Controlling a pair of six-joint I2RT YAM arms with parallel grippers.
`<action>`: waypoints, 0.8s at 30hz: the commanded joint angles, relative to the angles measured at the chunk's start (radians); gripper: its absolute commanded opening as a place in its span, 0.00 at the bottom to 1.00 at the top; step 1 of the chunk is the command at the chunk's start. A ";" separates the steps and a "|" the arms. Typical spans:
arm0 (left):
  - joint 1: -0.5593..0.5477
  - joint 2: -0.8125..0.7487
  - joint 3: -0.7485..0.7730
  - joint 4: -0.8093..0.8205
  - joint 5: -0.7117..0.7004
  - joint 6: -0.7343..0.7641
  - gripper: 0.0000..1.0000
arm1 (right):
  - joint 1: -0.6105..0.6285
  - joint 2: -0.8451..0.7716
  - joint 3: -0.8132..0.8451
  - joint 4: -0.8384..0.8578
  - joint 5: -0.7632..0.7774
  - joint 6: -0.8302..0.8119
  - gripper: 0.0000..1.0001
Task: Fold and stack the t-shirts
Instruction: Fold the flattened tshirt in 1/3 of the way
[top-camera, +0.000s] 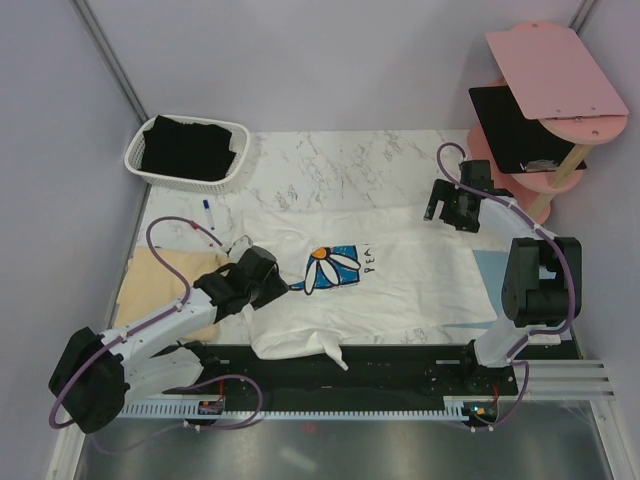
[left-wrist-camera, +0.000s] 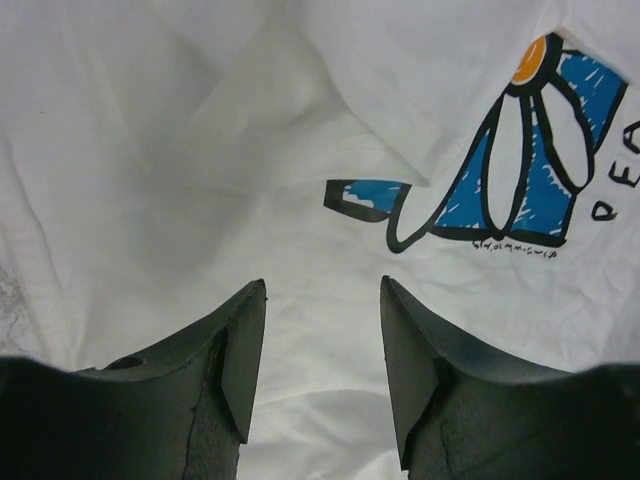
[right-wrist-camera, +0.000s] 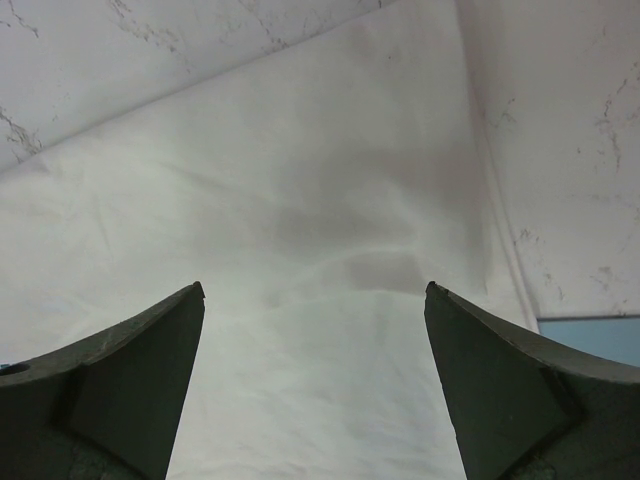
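Note:
A loose fold hides some daisy print; next I pinch that fold (left-wrist-camera: 338, 88) with my left gripper and pull it back toward my base.
The white t-shirt (top-camera: 400, 275) with the daisy print (top-camera: 333, 267) lies spread over the table's middle, partly folded at its left side. My left gripper (top-camera: 272, 288) is open just above its left part; the left wrist view shows the white cloth (left-wrist-camera: 200, 150) and print (left-wrist-camera: 520, 170) between and beyond the jaws. My right gripper (top-camera: 447, 215) is open above the shirt's far right corner; the shirt also fills the right wrist view (right-wrist-camera: 300, 250). A pale yellow t-shirt (top-camera: 160, 290) lies folded at the left. A black t-shirt (top-camera: 185, 150) sits in the basket.
A white basket (top-camera: 135, 160) stands at the back left. A pink shelf stand (top-camera: 555, 75) holding a black clipboard (top-camera: 505, 125) stands at the back right. A light-blue mat (top-camera: 488, 270) shows under the shirt's right edge. A marker (top-camera: 207, 213) lies near the yellow shirt.

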 joint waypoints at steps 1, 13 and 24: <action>0.004 0.006 0.020 0.115 -0.120 -0.140 0.57 | 0.003 0.014 -0.012 0.023 -0.018 -0.011 0.98; 0.056 0.233 0.153 0.164 -0.169 -0.048 0.57 | 0.003 0.018 -0.012 0.026 -0.023 -0.012 0.98; 0.099 0.432 0.313 0.115 -0.231 0.056 0.31 | 0.003 0.026 -0.014 0.023 -0.024 -0.014 0.98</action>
